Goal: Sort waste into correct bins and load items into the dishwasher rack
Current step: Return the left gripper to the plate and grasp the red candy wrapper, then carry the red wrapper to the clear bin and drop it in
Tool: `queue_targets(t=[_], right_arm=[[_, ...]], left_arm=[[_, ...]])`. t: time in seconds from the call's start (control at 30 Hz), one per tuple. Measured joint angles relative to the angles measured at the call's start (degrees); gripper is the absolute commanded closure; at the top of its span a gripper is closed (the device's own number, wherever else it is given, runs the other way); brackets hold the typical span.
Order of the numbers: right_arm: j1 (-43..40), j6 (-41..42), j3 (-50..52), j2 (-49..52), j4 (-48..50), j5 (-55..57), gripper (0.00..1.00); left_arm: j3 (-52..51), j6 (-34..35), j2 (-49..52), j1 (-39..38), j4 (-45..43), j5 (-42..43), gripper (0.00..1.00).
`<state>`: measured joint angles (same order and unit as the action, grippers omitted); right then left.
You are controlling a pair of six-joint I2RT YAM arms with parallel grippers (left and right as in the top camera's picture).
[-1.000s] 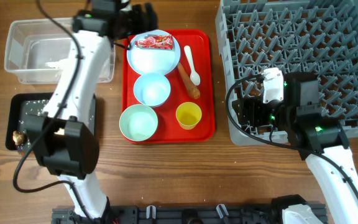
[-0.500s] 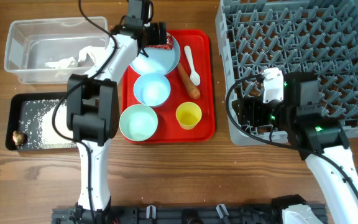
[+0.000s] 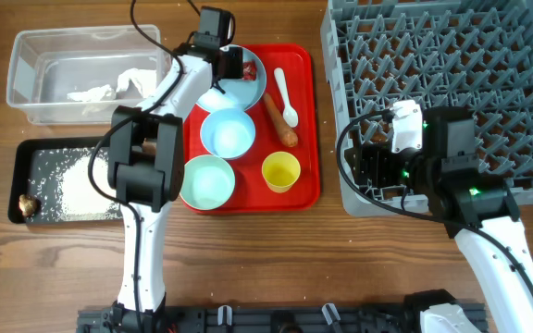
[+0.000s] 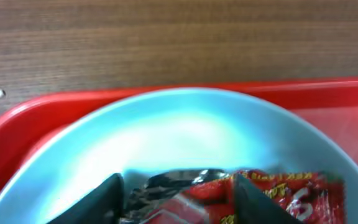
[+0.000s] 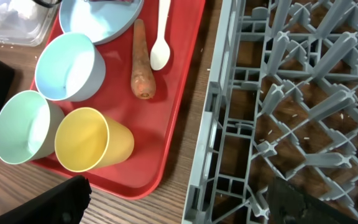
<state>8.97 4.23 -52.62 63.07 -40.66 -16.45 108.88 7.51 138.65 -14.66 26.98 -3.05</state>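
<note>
The red snack wrapper is lying lengthwise across my left gripper's fingers, so I should turn them and pinch its dark end (image 4: 169, 186) before I carry it to the clear tub.
My left gripper (image 3: 232, 67) (image 4: 179, 190) is open and low over the pale blue plate (image 3: 239, 91) (image 4: 179, 130), its fingers on either side of the red snack wrapper (image 3: 246, 67) (image 4: 278, 194). On the red serving tray (image 3: 308, 120) lie a carrot (image 3: 280, 120) (image 5: 142, 62), a white spoon (image 3: 285, 95) (image 5: 160, 43), two bowls (image 3: 226, 132) (image 3: 206, 180) and a yellow cup (image 3: 280, 171) (image 5: 89, 140). My right gripper (image 3: 378, 165) (image 5: 182, 202) is open and empty by the front left corner of the grey rack (image 3: 442, 83) (image 5: 291, 93).
The clear tub (image 3: 26, 55) at the far left holds white tissue (image 3: 109, 88). The black tray (image 3: 26, 157) in front of it holds rice grains (image 3: 72, 180) and a brown lump (image 3: 28, 203). My left arm stretches across the tray's left edge.
My left gripper has moved right from the clear tub's side and down onto the plate, over the wrapper. The right arm has not moved.
</note>
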Motion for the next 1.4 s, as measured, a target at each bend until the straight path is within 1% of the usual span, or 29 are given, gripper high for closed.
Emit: queue_targets(t=[0.07,0.1,0.13,0.17,0.2,0.23,0.33,0.4,0.5,0.6,0.73,0.87,1.03,1.07,1.13,1.17,1.2,1.27,1.3,1.33,1.4], right_arm=[[0.0,0.0,0.0,0.02,0.0,0.0,0.06],[0.0,0.0,0.0,0.09,0.0,0.0,0.06],[0.0,0.0,0.0,0.39,0.0,0.0,0.06],[0.0,0.0,0.0,0.63,0.0,0.0,0.07],[0.0,0.0,0.0,1.31,0.02,0.0,0.06],[0.0,0.0,0.0,1.86,0.0,0.0,0.06],[0.0,0.0,0.0,2.95,0.0,0.0,0.06],[0.0,0.0,0.0,3.5,0.0,0.0,0.06],[0.0,0.0,0.0,3.54,0.0,0.0,0.06],[0.0,0.0,0.0,3.54,0.0,0.0,0.07],[0.0,0.0,0.0,3.54,0.0,0.0,0.06],[0.0,0.0,0.0,3.54,-0.07,0.0,0.07],[0.0,0.0,0.0,3.54,-0.24,0.0,0.06],[0.0,0.0,0.0,3.54,-0.28,0.0,0.06],[0.0,0.0,0.0,3.54,-0.39,0.0,0.06],[0.0,0.0,0.0,3.54,-0.46,0.0,0.06],[0.0,0.0,0.0,3.54,-0.48,0.0,0.06],[0.0,0.0,0.0,3.54,-0.48,0.0,0.06],[0.0,0.0,0.0,3.58,-0.48,0.0,0.06],[0.0,0.0,0.0,3.58,-0.48,0.0,0.06],[0.0,0.0,0.0,3.58,-0.48,0.0,0.06]], left_arm=[[0.37,-0.2,0.0,-0.09,1.42,-0.11,0.45],[0.55,-0.46,0.0,-0.09,2.08,-0.11,0.41],[0.76,-0.92,-0.04,-0.09,3.04,-0.09,0.33],[0.76,-1.66,-0.2,-0.15,3.69,-0.09,0.27],[0.81,-2.21,-0.44,-0.26,4.81,-0.11,0.18],[0.81,-3.37,-0.72,-0.31,5.86,-0.11,0.15],[0.5,-6.62,-1.88,-0.39,6.95,-0.04,0.15],[0.31,-11.1,-4.22,-0.39,6.95,0.37,0.18],[0.31,-20.57,-7.54,-0.39,7.5,2.12,0.22],[0.24,-28.57,-7.85,-0.39,9.77,4.96,0.27],[-0.07,-39.45,-7.85,-0.39,13.62,7.45,0.25],[-0.61,-45.4,-7.26,-0.39,14.62,7.69,0.23],[-0.7,-47.78,-3.26,-0.39,12.63,8.35,0.22],[-0.68,-47.82,-3.21,-0.39,11.96,8.5,0.23],[-0.68,-47.98,-2.97,-0.39,11.28,8.81,0.34],[-0.66,-48.15,-2.78,-0.39,10.56,9.16,0.44],[-0.66,-48.13,-2.56,-0.39,9.79,9.16,0.5],[-0.61,-48.24,-2.34,-0.42,9.27,9.38,0.72],[-0.61,-48.52,-2.27,-0.42,9.22,9.42,0.85],[-0.61,-48.5,-2.12,-0.39,9.22,9.53,0.96],[-0.61,-47.78,-1.97,-0.42,9.2,9.57,0.96]])
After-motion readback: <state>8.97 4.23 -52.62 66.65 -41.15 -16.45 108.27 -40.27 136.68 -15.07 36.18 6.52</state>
